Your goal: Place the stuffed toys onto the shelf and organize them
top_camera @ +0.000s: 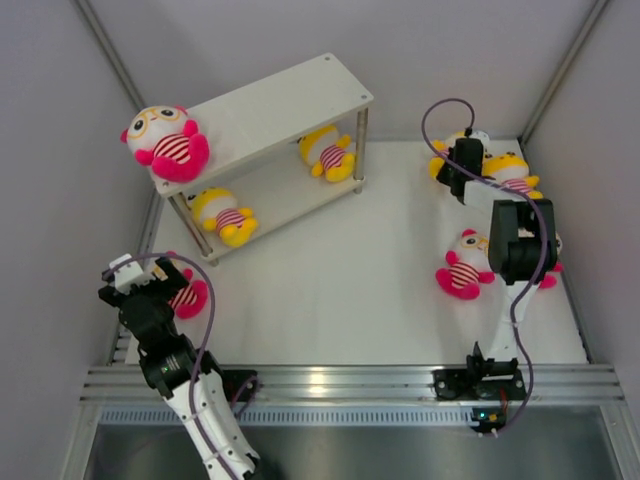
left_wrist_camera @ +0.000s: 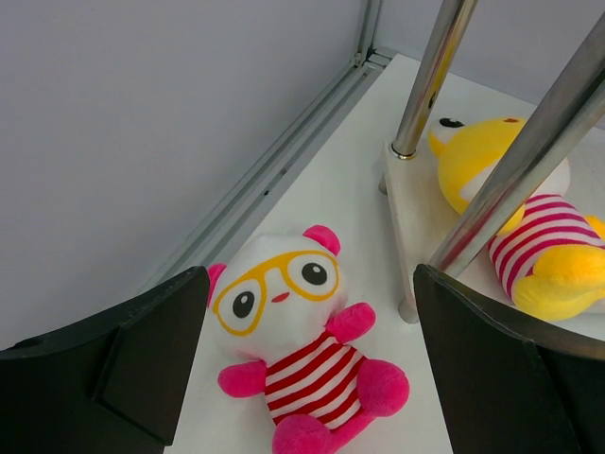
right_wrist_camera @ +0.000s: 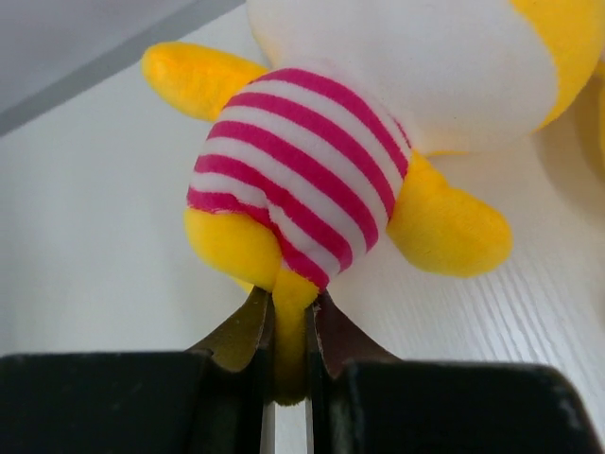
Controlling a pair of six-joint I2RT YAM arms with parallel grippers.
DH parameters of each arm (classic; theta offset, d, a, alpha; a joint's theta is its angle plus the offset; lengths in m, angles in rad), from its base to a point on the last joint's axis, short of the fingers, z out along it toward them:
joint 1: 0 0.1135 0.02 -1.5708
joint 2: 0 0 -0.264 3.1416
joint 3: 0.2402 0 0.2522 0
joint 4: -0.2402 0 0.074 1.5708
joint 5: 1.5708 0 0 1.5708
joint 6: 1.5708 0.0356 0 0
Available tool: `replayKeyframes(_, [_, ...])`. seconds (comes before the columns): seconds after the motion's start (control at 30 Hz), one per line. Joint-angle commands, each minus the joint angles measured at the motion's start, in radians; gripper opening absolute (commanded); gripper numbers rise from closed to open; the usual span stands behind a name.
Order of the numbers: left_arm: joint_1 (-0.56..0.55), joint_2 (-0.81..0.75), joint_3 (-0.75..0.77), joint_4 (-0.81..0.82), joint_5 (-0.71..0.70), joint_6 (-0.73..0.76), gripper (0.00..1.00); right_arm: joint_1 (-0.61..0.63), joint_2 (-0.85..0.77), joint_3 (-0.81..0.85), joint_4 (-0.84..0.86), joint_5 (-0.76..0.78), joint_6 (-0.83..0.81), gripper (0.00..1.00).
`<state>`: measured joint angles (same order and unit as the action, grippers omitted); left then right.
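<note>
The yellow toy will go down on the lower board [top_camera: 256, 196] between the two yellow toys there, put there by my right gripper.
The white shelf [top_camera: 300, 95] stands at the back left. A pink toy [top_camera: 165, 140] sits on its top board, and two yellow toys [top_camera: 225, 213] [top_camera: 330, 152] lie on the lower board. My left gripper [top_camera: 150, 285] is open, its jaws either side of and above a pink toy [left_wrist_camera: 298, 345] lying face up on the table by the shelf's corner post [left_wrist_camera: 529, 142]. My right gripper [right_wrist_camera: 288, 331] is shut on the leg of a yellow toy [right_wrist_camera: 321, 161]. In the top view two yellow toys [top_camera: 510, 170] [top_camera: 440, 160] flank that gripper [top_camera: 467, 160]; which is held is unclear.
A pink toy [top_camera: 462, 268] lies on the table at right, and another [top_camera: 550, 270] is partly hidden behind the right arm. A yellow toy [left_wrist_camera: 529, 227] on the lower board is close to my left gripper. Grey walls enclose the table on the left, right and back.
</note>
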<state>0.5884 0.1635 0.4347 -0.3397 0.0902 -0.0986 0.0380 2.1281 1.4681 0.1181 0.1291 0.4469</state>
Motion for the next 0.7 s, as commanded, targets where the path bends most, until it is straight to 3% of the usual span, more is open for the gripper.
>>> replayKeyframes(0.0, [0.008, -0.024, -0.008, 0.080, 0.017, 0.000, 0.95, 0.034, -0.227, -0.079, 0.008, -0.049, -0.181, 0.00])
replayKeyframes(0.3, [0.008, -0.044, -0.019, 0.100, 0.020, -0.027, 0.95, 0.192, -0.609, -0.434, -0.052, -0.085, -0.186, 0.00])
replayKeyframes(0.47, [0.007, -0.073, -0.036, 0.099, 0.066, -0.035, 0.96, 0.347, -0.837, -0.503, -0.214, -0.085, -0.276, 0.00])
replayKeyframes(0.6, [0.007, -0.107, -0.050, 0.099, 0.091, -0.033, 0.96, 0.462, -0.977, -0.471, -0.421, -0.201, -0.410, 0.00])
replayKeyframes(0.67, [0.007, -0.120, -0.050, 0.099, 0.054, -0.047, 0.96, 0.562, -1.052, -0.476, -0.443, -0.253, -0.494, 0.00])
